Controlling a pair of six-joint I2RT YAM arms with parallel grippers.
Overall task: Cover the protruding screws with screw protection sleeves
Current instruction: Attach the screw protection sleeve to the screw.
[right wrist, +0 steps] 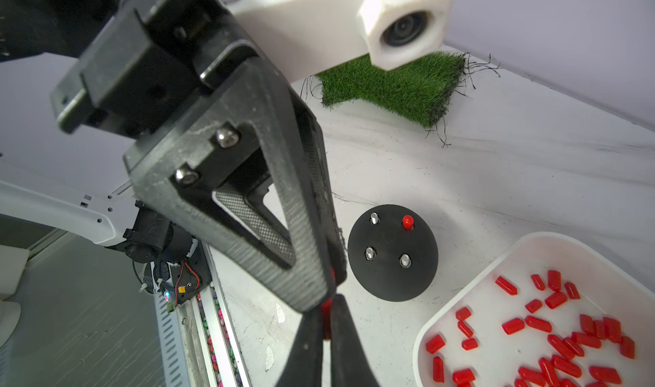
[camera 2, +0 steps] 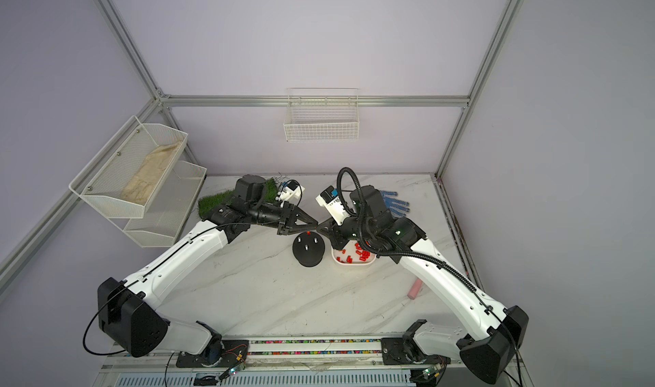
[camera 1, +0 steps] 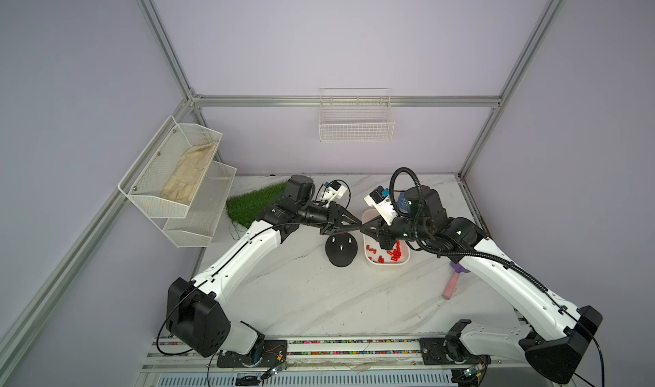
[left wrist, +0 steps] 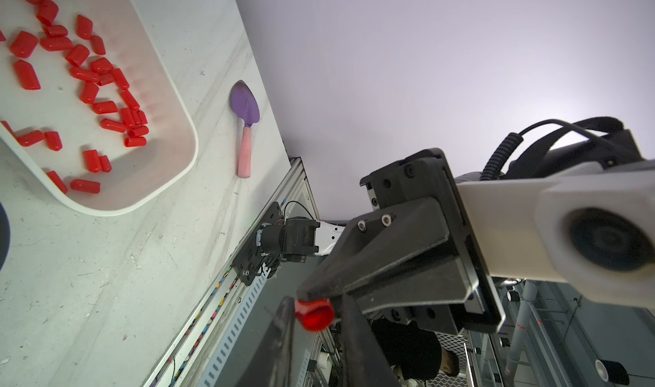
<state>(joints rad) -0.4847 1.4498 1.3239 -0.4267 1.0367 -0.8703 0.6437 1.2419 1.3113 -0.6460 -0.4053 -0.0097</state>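
Note:
My left fingertips straddle my right fingertips at the red sleeve, so next my left gripper opens, backs off slightly and pinches the sleeve's protruding end (left wrist: 317, 320).
The black dome base (right wrist: 392, 254) stands on the marble table beside a white tray (right wrist: 425, 326). Three protruding screws (right wrist: 370, 253) on it are bare, and a red cap (right wrist: 407, 221) covers a fourth. Several loose screw protection sleeves (left wrist: 88, 73) lie in the tray. My grippers meet tip to tip in the air above the base's far edge. The right gripper (right wrist: 326, 310) is shut on one red sleeve (left wrist: 314, 314). The left gripper (left wrist: 314, 309) has its jaws narrowly either side of that sleeve. Whether they press it is unclear.
A purple trowel with a pink handle (camera 1: 452, 286) lies right of the tray, partly under my right arm. A green grass mat (right wrist: 397, 84) sits at the back left and a blue glove (camera 2: 395, 202) at the back right. Wire shelves (camera 1: 177, 176) hang on the left wall.

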